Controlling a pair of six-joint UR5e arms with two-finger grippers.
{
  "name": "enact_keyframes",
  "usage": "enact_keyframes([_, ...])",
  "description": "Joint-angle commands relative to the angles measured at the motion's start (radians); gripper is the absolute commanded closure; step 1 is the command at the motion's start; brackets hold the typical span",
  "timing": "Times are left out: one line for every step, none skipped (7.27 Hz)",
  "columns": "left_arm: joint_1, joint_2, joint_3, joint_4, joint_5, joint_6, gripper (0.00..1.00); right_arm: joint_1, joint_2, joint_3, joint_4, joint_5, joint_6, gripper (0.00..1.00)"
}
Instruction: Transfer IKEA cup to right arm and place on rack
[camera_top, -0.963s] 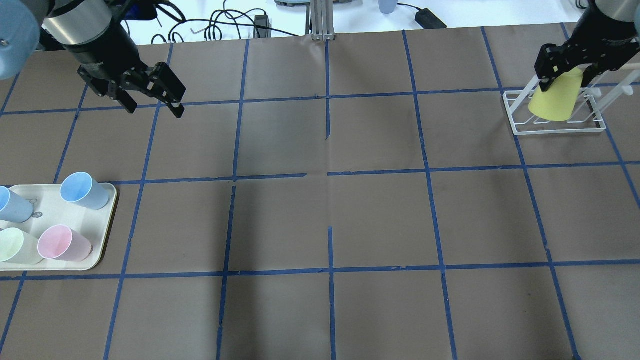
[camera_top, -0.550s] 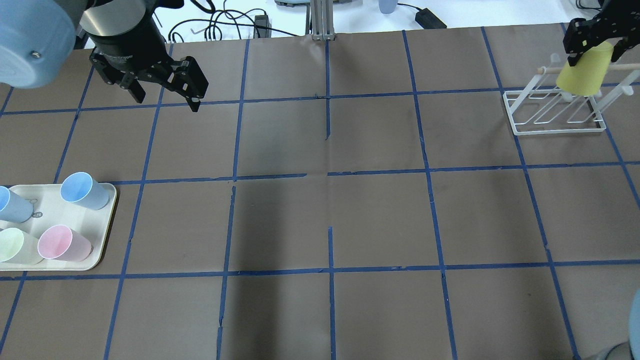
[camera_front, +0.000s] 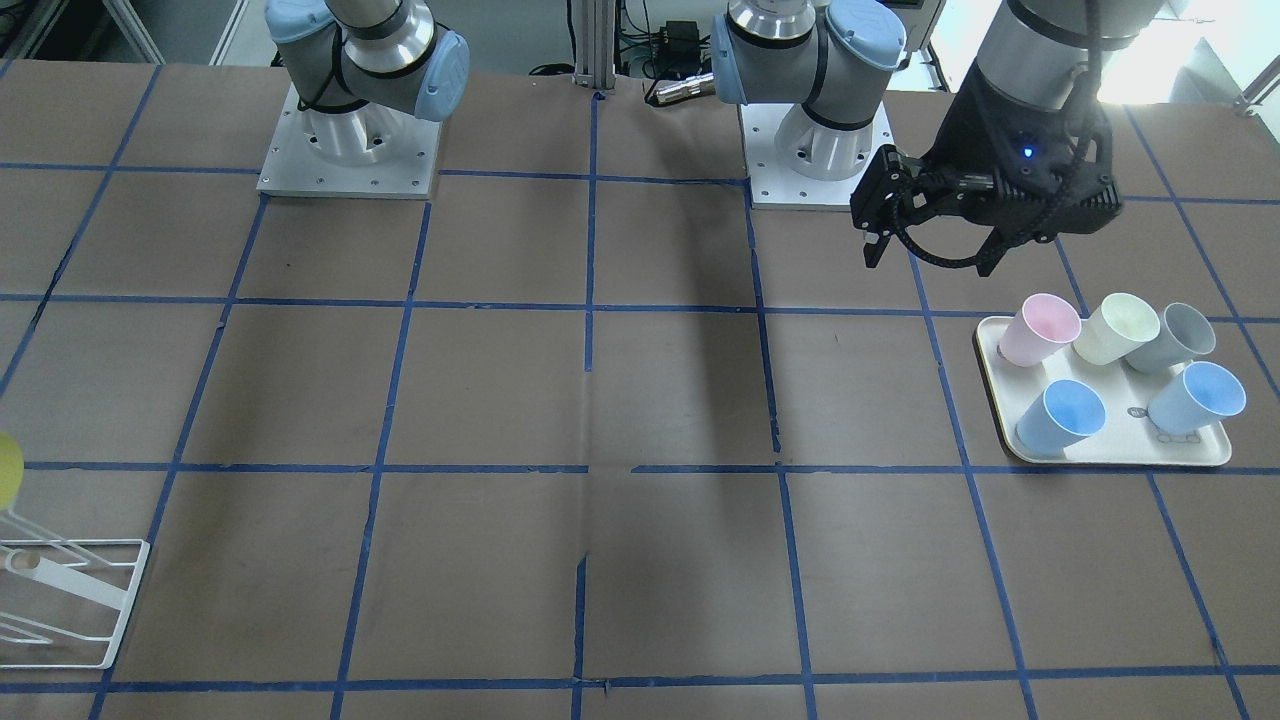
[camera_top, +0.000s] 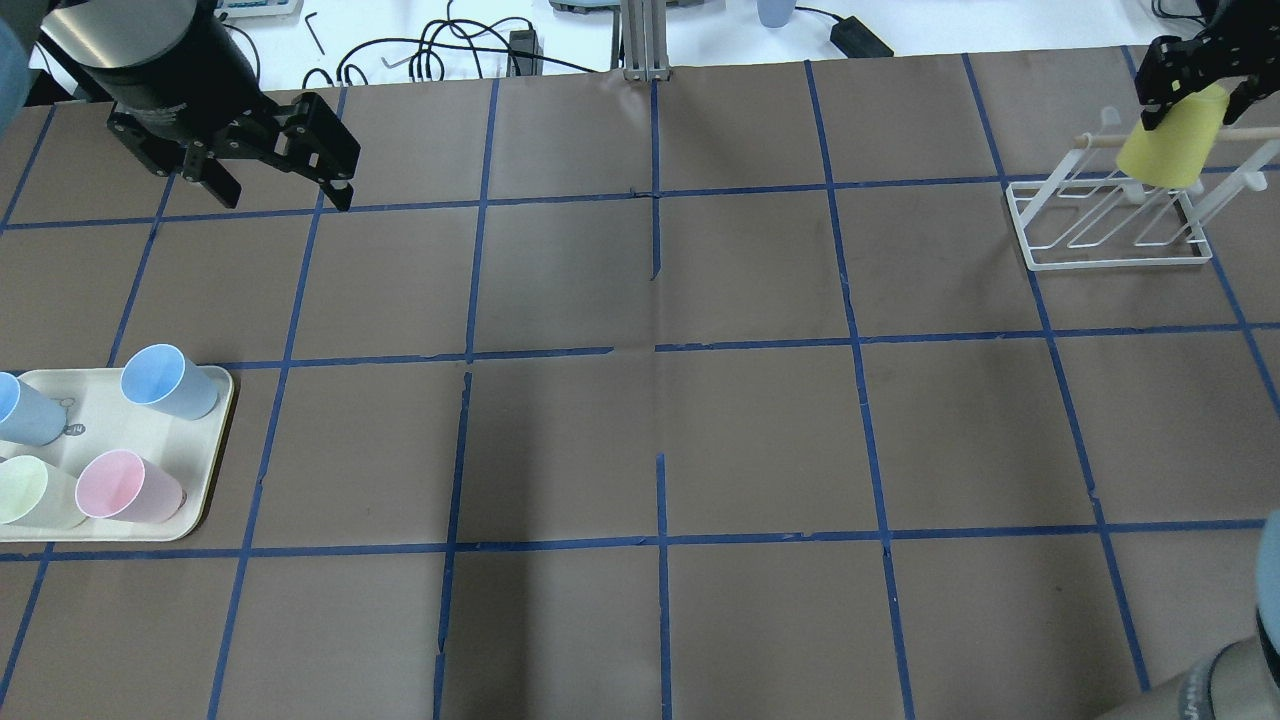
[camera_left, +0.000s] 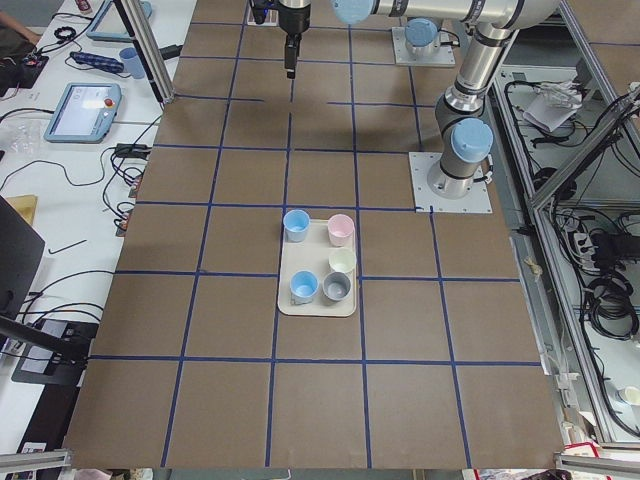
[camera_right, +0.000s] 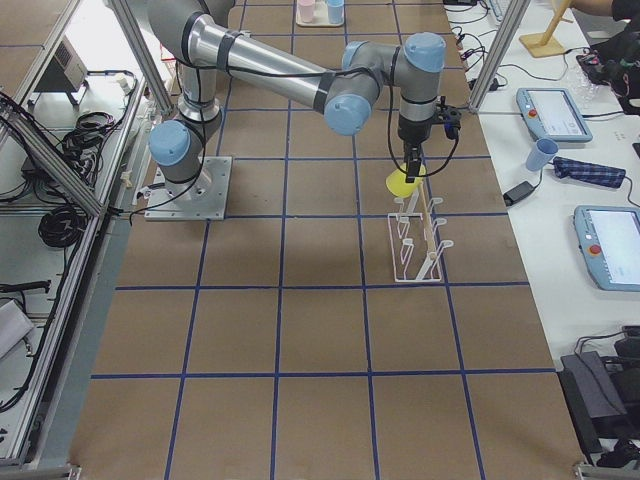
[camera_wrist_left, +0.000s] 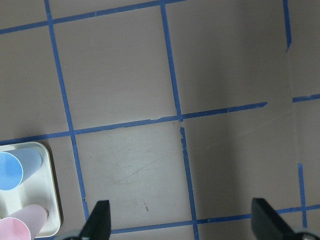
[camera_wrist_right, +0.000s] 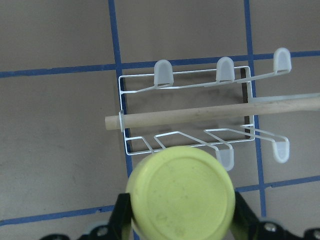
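My right gripper should release the yellow IKEA cup, now upside down above the rack, on the white wire rack's end peg (camera_front: 56, 521) (camera_wrist_right: 156, 170), next to the wooden rod.
The yellow IKEA cup (camera_top: 1168, 148) hangs upside down in my right gripper (camera_top: 1195, 105), which is shut on its sides. It is above the far end of the white wire rack (camera_top: 1105, 225), beside the wooden rod. In the right wrist view the cup's base (camera_wrist_right: 180, 192) faces the camera, over the rack's near row of pegs (camera_wrist_right: 187, 112). The exterior right view shows the cup (camera_right: 403, 183) at the rack's end (camera_right: 418, 245). I cannot tell whether the cup touches a peg. My left gripper (camera_top: 285, 198) is open and empty, high over the table's far left (camera_front: 928, 258).
A cream tray (camera_top: 100, 430) at the left edge holds blue, pink, pale cream and grey cups (camera_front: 1060, 415). Its corner shows in the left wrist view (camera_wrist_left: 47, 200). Cables and a power brick lie beyond the table's far edge (camera_top: 860, 40).
My right gripper has moved the yellow cup back and to the right, at about the same height, to beside the wooden rod. My left gripper swung right, then back left, still open.
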Motion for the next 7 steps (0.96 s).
enact_keyframes([0.008,0.035,-0.043,0.02,0.023,-0.008,0.0,-0.001,0.03,0.004,-0.046,0.003,0.0,1.0])
enact_keyframes([0.008,0.026,-0.041,0.02,0.024,-0.011,0.0,-0.001,0.049,0.006,-0.055,0.003,0.001,1.0])
enact_keyframes([-0.001,0.027,-0.04,0.02,0.019,-0.029,0.0,0.001,0.053,0.006,-0.057,0.003,0.0,1.0])
enact_keyframes([-0.006,0.032,-0.038,0.02,0.016,-0.029,0.0,0.001,0.059,0.01,-0.057,0.001,0.0,1.0])
enact_keyframes([-0.006,0.032,-0.038,0.021,0.016,-0.029,0.0,0.001,0.061,0.014,-0.061,0.001,0.001,1.0])
enact_keyframes([-0.006,0.023,-0.041,0.043,0.015,-0.032,0.0,0.001,0.076,0.017,-0.07,0.001,0.001,1.0])
enact_keyframes([-0.006,0.027,-0.046,0.053,0.013,-0.032,0.0,0.001,0.084,0.015,-0.07,0.001,0.001,1.0])
